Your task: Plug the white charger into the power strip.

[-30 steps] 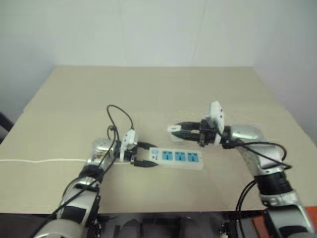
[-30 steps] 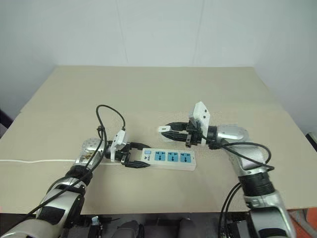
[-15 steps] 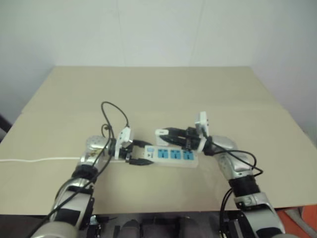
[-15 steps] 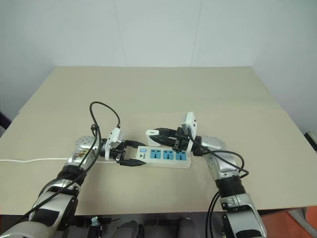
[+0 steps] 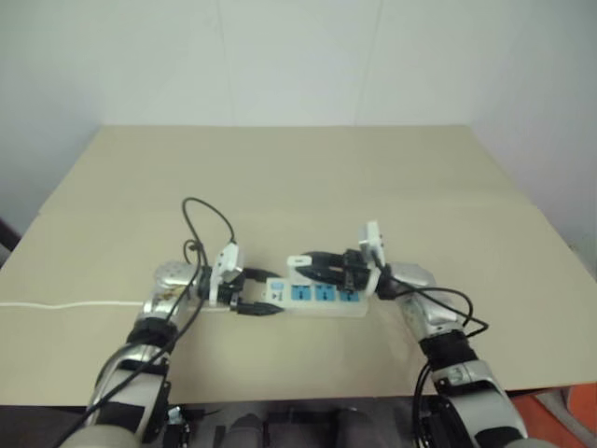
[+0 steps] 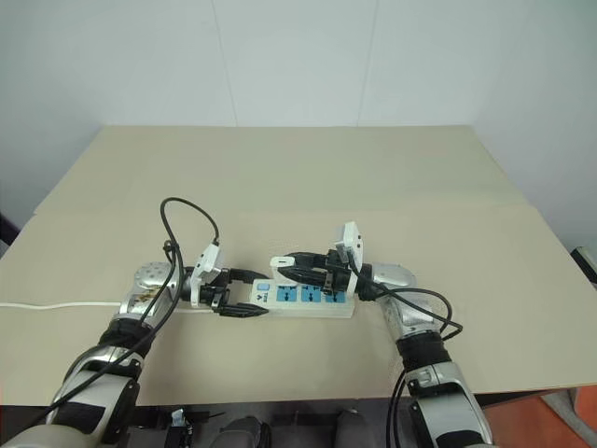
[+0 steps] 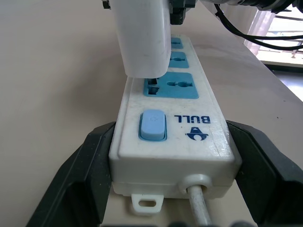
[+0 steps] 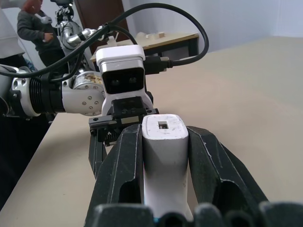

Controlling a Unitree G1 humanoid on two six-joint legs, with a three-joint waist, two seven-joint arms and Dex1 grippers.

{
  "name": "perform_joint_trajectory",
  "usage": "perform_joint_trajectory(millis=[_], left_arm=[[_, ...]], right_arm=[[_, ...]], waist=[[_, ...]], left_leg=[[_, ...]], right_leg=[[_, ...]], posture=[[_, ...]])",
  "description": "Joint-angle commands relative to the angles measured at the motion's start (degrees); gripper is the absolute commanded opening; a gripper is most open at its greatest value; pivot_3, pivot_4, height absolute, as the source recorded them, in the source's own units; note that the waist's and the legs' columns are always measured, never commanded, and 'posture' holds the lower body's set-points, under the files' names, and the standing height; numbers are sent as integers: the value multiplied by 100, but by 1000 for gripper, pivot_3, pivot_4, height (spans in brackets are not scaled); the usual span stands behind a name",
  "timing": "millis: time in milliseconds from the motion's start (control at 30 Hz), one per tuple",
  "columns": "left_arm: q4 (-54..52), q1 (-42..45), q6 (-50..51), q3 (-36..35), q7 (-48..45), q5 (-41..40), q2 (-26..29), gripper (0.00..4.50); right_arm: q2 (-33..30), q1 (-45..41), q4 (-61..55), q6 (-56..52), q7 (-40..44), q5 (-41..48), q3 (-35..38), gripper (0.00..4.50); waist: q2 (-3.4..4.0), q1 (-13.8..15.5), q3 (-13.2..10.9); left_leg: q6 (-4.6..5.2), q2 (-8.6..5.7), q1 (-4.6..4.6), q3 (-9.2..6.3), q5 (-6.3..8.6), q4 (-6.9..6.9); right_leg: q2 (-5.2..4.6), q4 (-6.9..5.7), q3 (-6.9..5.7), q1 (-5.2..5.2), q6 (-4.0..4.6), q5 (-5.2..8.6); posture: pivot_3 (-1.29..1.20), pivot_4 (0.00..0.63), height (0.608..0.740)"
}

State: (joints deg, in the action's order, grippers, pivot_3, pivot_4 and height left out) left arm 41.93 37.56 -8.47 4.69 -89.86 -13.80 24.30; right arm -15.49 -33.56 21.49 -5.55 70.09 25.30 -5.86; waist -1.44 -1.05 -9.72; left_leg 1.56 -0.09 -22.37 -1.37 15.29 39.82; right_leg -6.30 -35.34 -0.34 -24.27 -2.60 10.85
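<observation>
My right gripper is going to release the white charger in the power strip's blue socket (image 5: 300, 289) (image 8: 166, 215) that is nearest the switch.
The power strip (image 5: 324, 297) lies flat near the table's front, with three blue sockets and a blue switch (image 7: 152, 125). My left gripper (image 5: 256, 293) is shut on its switch end, one black finger (image 7: 90, 161) on each long side. My right gripper (image 6: 291, 267) is shut on the white charger (image 8: 164, 151), held just above the strip. In the left wrist view the white charger (image 7: 142, 38) stands with its lower end at the socket nearest the switch. Its prongs are hidden.
The strip's white cord (image 5: 75, 304) runs left across the beige table (image 5: 308, 177) to its edge. A black cable (image 5: 207, 217) loops above my left wrist. Beyond the table, a person (image 8: 33, 28) stands in the right wrist view.
My right gripper has come down and leftward with the white charger, from behind the strip's middle to just over the socket nearest the switch. The left gripper keeps its hold.
</observation>
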Motion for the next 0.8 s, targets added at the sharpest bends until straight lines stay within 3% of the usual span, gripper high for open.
perform_joint_trajectory(millis=[33,800], left_arm=[[-66,-30,-18,-65,-12,-67,35,3264],[183,-58,-150,-49,20,-17,-40,3264]], right_arm=[[2,-77,46,146,105,-47,70,1124],[146,98,271,508,191,-249,65,1124]], waist=[[0,0,0],[2,-2,1]], left_leg=[[0,0,0,0,0,0],[-1,0,12,2,-1,0]], right_leg=[[0,0,0,0,0,0],[1,-11,6,4,0,0]], posture=[[0,150,740],[0,150,740]])
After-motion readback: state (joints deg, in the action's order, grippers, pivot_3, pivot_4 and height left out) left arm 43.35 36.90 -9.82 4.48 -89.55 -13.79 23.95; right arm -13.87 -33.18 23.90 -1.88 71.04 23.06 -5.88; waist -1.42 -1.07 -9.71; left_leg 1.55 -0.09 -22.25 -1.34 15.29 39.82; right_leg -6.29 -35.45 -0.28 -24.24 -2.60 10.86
